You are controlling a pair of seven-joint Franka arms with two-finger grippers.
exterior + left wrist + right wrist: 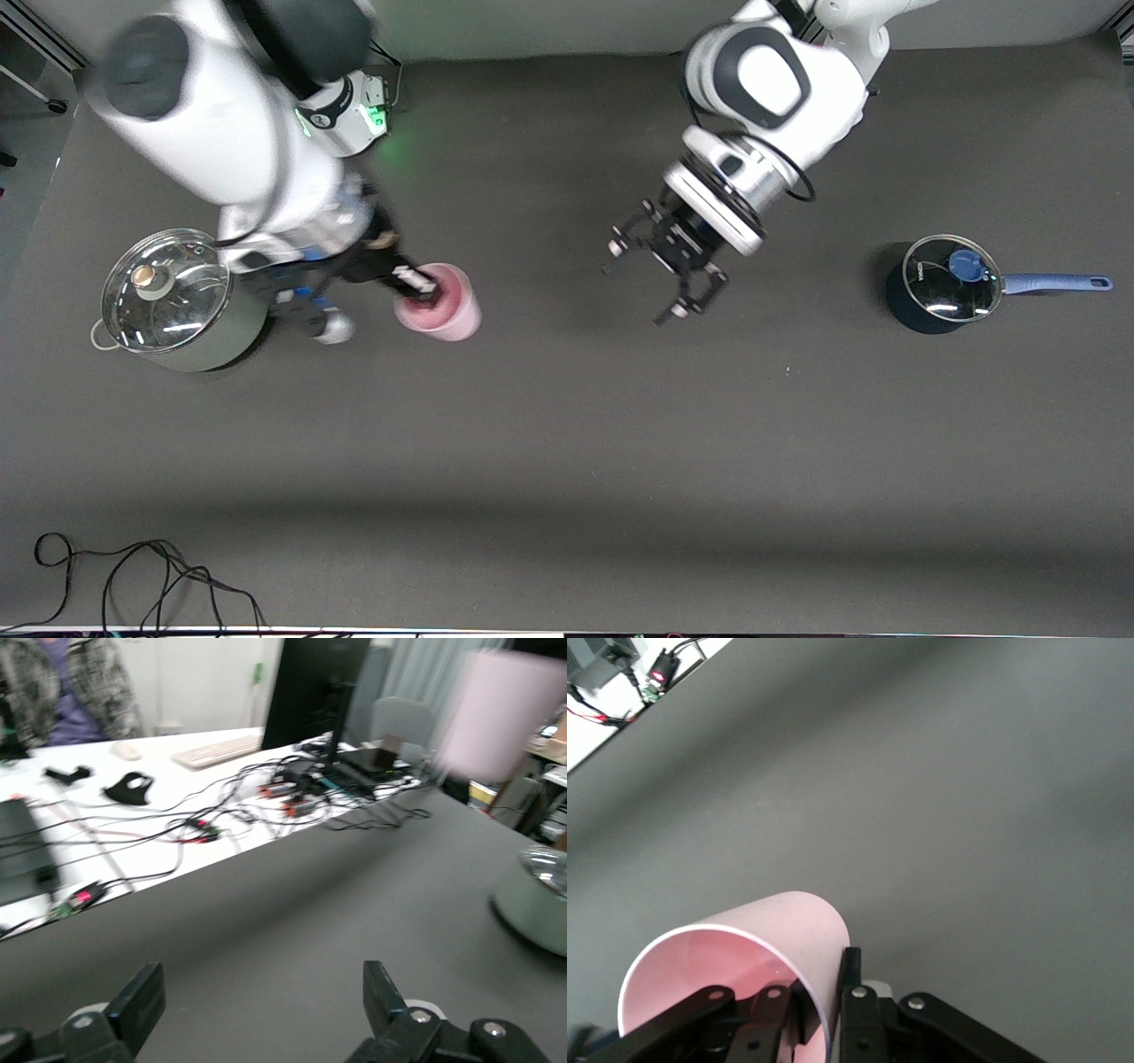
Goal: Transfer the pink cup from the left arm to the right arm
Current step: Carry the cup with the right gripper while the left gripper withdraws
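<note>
Next, my right gripper sets the pink cup down on the bare table (309, 386) next to the lidded steel pot.
The pink cup (450, 308) is tilted on its side over the table, beside the lidded steel pot. My right gripper (420, 285) is shut on its rim. In the right wrist view one finger sits inside the pink cup (757, 943) and the other outside its wall, where the right gripper (831, 997) pinches it. My left gripper (643, 290) hangs open over the middle of the table, apart from the cup, with nothing in it. In the left wrist view the left gripper (261, 992) frames bare mat, and the pink cup (500, 713) shows blurred farther off.
A steel pot with a glass lid (168, 301) stands at the right arm's end, close to the right arm's wrist. A dark blue saucepan with a lid and long handle (950, 283) stands at the left arm's end. Loose cables (133, 576) lie at the table's near edge.
</note>
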